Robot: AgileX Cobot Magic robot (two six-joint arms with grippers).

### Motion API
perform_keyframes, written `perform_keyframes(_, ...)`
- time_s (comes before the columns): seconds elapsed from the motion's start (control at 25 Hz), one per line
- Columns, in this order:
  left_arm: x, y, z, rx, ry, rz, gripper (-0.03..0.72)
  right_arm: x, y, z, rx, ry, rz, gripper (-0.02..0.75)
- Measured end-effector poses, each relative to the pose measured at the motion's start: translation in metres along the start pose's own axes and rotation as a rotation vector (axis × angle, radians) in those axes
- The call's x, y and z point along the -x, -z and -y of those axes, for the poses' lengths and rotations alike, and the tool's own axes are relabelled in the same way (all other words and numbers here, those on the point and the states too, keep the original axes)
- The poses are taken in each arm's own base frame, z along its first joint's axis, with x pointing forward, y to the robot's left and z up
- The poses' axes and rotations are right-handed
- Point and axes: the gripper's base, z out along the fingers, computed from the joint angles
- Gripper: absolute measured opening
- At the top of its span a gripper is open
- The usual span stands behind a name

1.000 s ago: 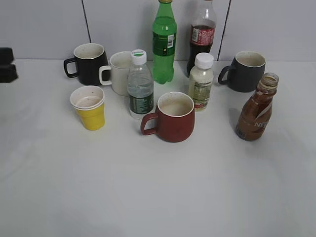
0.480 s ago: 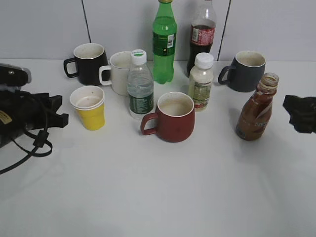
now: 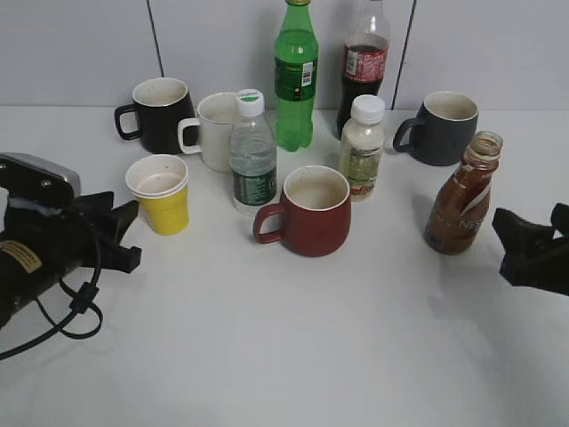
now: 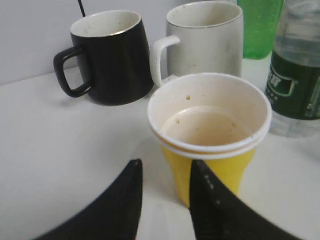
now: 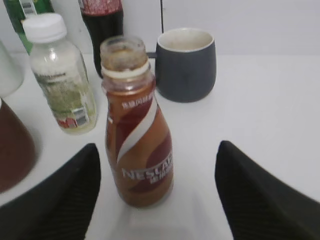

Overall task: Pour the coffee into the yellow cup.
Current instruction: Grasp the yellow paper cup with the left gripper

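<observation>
I should next move my left gripper to the side of the yellow cup (image 3: 165,213) (image 4: 210,175), just below the cup's white rim, and close it there.
The coffee bottle (image 3: 460,197) stands upright and capless at the right of the table; it also shows in the right wrist view (image 5: 137,131). My right gripper (image 3: 524,238) (image 5: 159,157) is open, just short of the bottle and to its right, not touching it. The yellow cup (image 3: 163,197) with white rim stands at the left; it also shows in the left wrist view (image 4: 212,135). My left gripper (image 3: 124,233) (image 4: 165,172) is open with a narrow gap, just left of the cup; its right finger overlaps the cup's lower left side in view.
A dark red mug (image 3: 311,212) stands in the middle. Behind are a water bottle (image 3: 252,158), white mug (image 3: 213,132), black mug (image 3: 160,115), green bottle (image 3: 296,78), cola bottle (image 3: 364,67), pale drink bottle (image 3: 362,149) and dark grey mug (image 3: 443,128).
Both arms have come into view and moved inward: the left gripper toward the yellow cup, the right gripper toward the coffee bottle. The objects have not moved.
</observation>
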Motion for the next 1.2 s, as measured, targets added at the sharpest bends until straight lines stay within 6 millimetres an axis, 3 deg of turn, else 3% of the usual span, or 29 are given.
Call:
perform_keyframes(0.12, -0.011, -0.003, 0.003, -0.024, -0.008, -0.016, 0.350, -0.017, -0.005, 0.000, -0.001, 0.038, -0.082, 0.536)
perform_keyframes(0.2, -0.022, -0.005, 0.004, -0.031, -0.009, -0.052, 0.463, -0.025, -0.007, 0.001, -0.001, 0.056, -0.123, 0.536)
perform_keyframes(0.32, -0.026, -0.014, 0.004, -0.027, -0.007, -0.055, 0.531, -0.030, -0.008, 0.000, 0.006, 0.067, -0.149, 0.536)
perform_keyframes(0.68, -0.019, -0.054, 0.004, -0.031, -0.012, 0.027, 0.552, -0.031, -0.009, 0.000, 0.005, 0.067, -0.149, 0.536)
perform_keyframes(1.2, -0.015, -0.088, 0.007, -0.065, -0.032, 0.045, 0.553, -0.031, -0.009, 0.000, 0.005, 0.070, -0.149, 0.536)
